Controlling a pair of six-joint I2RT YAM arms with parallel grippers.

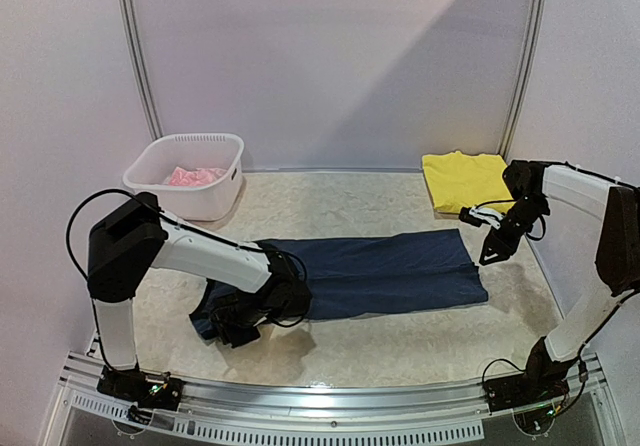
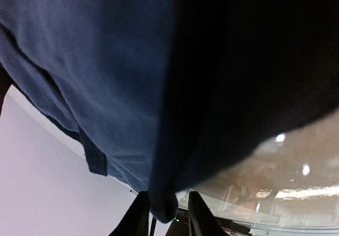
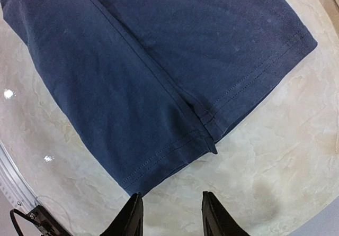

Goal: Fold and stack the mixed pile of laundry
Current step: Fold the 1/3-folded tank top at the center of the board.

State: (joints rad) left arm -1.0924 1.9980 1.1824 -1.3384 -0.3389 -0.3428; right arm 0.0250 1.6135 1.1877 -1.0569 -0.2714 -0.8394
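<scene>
The navy garment's end is bunched up under my left gripper, so my left gripper should first close on the fabric (image 1: 206, 334) between its fingers, then drag it slightly to the right and let go.
The navy garment (image 1: 390, 271) lies spread across the middle of the table, folded lengthwise. Its left end is bunched up by my left gripper (image 1: 238, 324). In the left wrist view the navy cloth (image 2: 106, 77) hangs over the camera. A fold of it drops between the fingers and touches the left finger (image 2: 139, 215), with a gap to the right finger; the jaws stand partly apart. My right gripper (image 1: 493, 249) is open and empty, hovering just off the hem corner (image 3: 209, 141) at the garment's right end. A yellow garment (image 1: 463, 179) lies folded at the back right. A pink garment (image 1: 195, 176) lies in the basket.
The white slotted basket (image 1: 190, 201) stands at the back left. Walls close the table on the left, back and right. The metal rail (image 1: 330, 406) runs along the near edge between the arm bases.
</scene>
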